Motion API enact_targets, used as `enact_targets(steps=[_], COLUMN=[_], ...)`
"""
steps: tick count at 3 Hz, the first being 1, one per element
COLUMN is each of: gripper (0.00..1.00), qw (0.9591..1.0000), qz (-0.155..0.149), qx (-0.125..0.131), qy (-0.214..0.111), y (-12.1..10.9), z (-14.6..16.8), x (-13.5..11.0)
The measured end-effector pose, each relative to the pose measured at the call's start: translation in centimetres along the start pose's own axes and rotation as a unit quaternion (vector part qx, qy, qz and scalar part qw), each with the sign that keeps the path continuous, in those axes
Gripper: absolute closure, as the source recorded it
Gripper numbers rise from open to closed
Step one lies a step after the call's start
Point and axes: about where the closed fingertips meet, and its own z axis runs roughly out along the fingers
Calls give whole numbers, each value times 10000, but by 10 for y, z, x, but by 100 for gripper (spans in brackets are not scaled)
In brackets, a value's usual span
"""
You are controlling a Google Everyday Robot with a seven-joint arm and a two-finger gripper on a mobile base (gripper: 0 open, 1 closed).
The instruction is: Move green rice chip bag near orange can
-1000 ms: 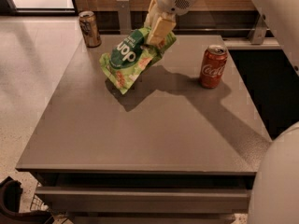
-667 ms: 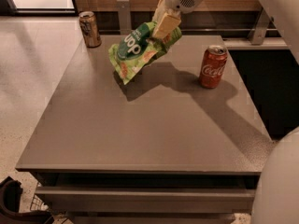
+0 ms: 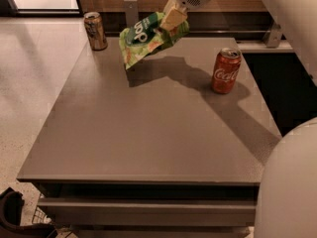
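Next, I open my gripper and let go of the green rice chip bag on the table's far part (image 3: 137,55), beside the orange can.
The green rice chip bag (image 3: 144,39), light green with a dark-green oval and white lettering, hangs tilted in the air above the far part of the table. My gripper (image 3: 172,23) is shut on the bag's upper right corner. The bag casts a shadow on the tabletop below it. The orange can (image 3: 95,30), an orange-brown tin, stands upright at the table's far left corner, a short way left of the bag. The bag does not touch it.
A red Coca-Cola can (image 3: 226,70) stands upright on the right side of the grey table (image 3: 148,133). A wooden wall and a metal rail run behind the table. Part of my white body (image 3: 290,187) fills the lower right corner.
The gripper has carried the bag level toward the far edge. Both cans have stayed where they were.
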Motion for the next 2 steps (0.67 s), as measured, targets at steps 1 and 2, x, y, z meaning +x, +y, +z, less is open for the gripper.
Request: enact_targets(steps=[1,2], gripper=[100,100], qw=[9987,9952], qz=[386,763], qx=[329,587], qy=[-76,-173], y=[-14,-18], z=[18,36], x=[0,5])
